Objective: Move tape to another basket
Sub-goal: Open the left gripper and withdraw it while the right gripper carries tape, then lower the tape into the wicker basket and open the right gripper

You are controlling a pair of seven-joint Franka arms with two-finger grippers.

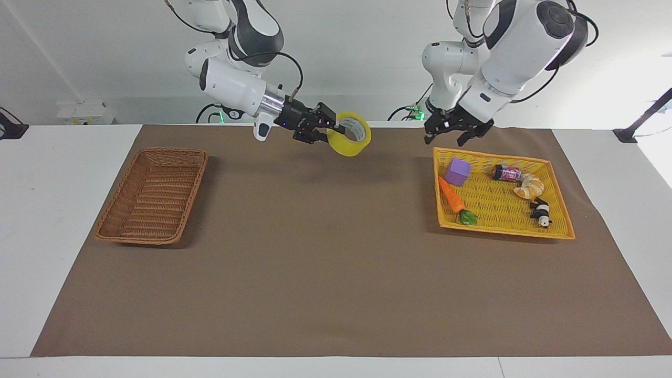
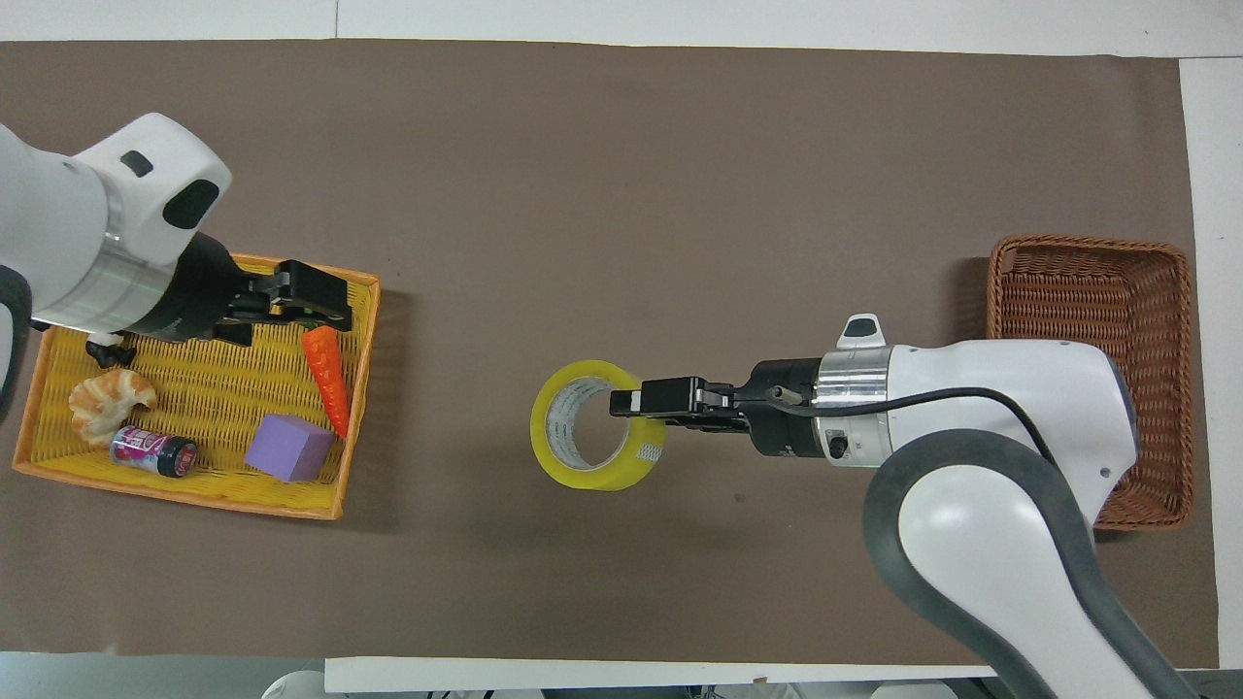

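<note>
The robot's right gripper should release the tape near the middle of the dark brown wicker basket (image 2: 1085, 402). The tape is held over the brown mat now.
The tape (image 1: 348, 145) is a yellow roll held in the air over the brown mat, at the robots' side of the table's middle. My right gripper (image 1: 329, 126) is shut on its rim; in the overhead view one finger of the gripper (image 2: 633, 400) sits inside the ring of the tape (image 2: 590, 478). The dark brown wicker basket (image 1: 173, 152) stands empty at the right arm's end of the table (image 2: 1088, 250). My left gripper (image 1: 445, 137) is open and empty, in the air over the yellow tray's edge (image 2: 325, 296).
The flat yellow woven tray (image 1: 488, 155) at the left arm's end holds a purple cube (image 1: 458, 171), a carrot (image 1: 451, 195), a small can (image 1: 505, 172), a croissant (image 1: 529, 186) and a panda figure (image 1: 541, 212). A brown mat covers the table.
</note>
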